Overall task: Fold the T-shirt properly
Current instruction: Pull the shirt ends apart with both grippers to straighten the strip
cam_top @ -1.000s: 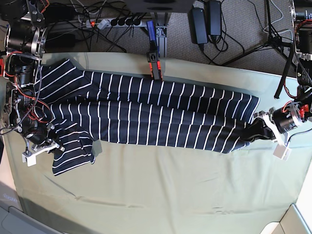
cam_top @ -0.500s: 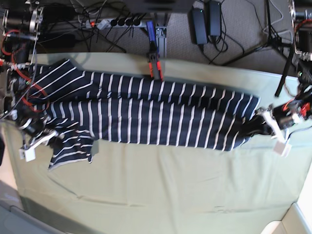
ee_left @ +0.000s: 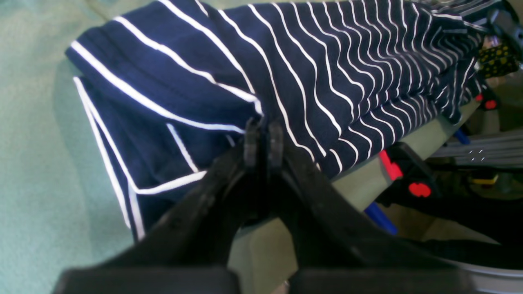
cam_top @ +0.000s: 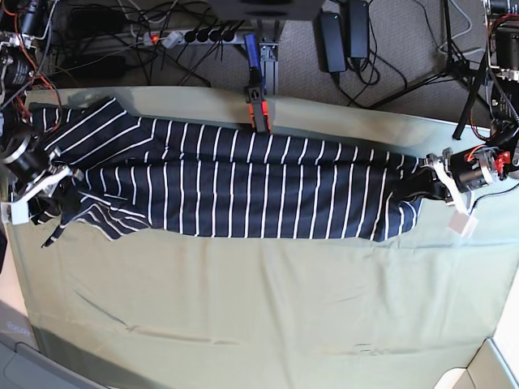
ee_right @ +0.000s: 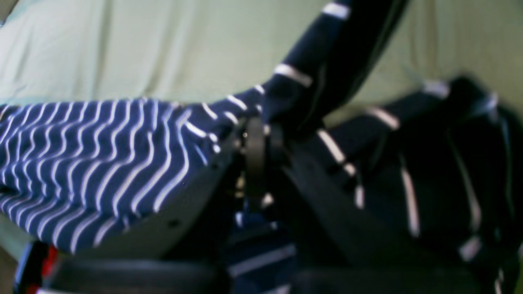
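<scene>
A narrow piece of the T-shirt sticks out from the robot's right gripper past the T-shirt's edge, so next the right gripper brings it back and pinches the T-shirt's bunched end [cam_top: 99, 160] farther in.
The dark navy T-shirt [cam_top: 243, 182] with thin white stripes lies stretched in a long band across the far half of the pale green cloth [cam_top: 259, 308]. My left gripper [cam_top: 428, 188] is shut on the shirt's right end, its fingertips pinching a fold [ee_left: 261, 134] of the T-shirt [ee_left: 327, 69]. My right gripper [cam_top: 55, 194] is shut on the shirt's left end. In the right wrist view the right gripper [ee_right: 259, 139] pinches blurred striped fabric of the T-shirt [ee_right: 102, 151], which is lifted off the cloth.
A red and black clamp [cam_top: 258, 109] holds the cloth at the table's far edge. Cables and a power strip [cam_top: 195, 36] lie on the floor behind. A tripod leg [cam_top: 474, 97] stands at the far right.
Both grippers moved toward the far edge with the shirt's ends. The front fold was drawn back over the shirt, which now lies narrower. The sleeve at the left was pulled in.
</scene>
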Tool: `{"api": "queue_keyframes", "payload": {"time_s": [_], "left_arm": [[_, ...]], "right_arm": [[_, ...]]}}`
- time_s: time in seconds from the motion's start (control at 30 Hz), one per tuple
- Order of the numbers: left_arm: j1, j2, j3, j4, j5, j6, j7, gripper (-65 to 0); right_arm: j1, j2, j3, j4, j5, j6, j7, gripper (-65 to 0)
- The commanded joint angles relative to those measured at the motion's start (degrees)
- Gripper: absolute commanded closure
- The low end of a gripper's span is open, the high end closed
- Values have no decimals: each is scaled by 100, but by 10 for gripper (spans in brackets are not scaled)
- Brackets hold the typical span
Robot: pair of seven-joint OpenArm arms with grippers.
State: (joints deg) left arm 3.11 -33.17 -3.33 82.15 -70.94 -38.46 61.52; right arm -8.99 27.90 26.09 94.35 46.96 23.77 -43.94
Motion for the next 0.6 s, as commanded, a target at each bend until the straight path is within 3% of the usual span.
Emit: {"api": "queue_keyframes", "payload": {"time_s": [0.0,0.57], "left_arm": [[-87,-101,-48,85,-105,-154,-76,0],[-87,-101,-48,85,-164,-154,46,-39]], "right_arm": [[-42,127,114,151,109,415,129,0],[-1314,42,369,568,203,413,120,0]]}}
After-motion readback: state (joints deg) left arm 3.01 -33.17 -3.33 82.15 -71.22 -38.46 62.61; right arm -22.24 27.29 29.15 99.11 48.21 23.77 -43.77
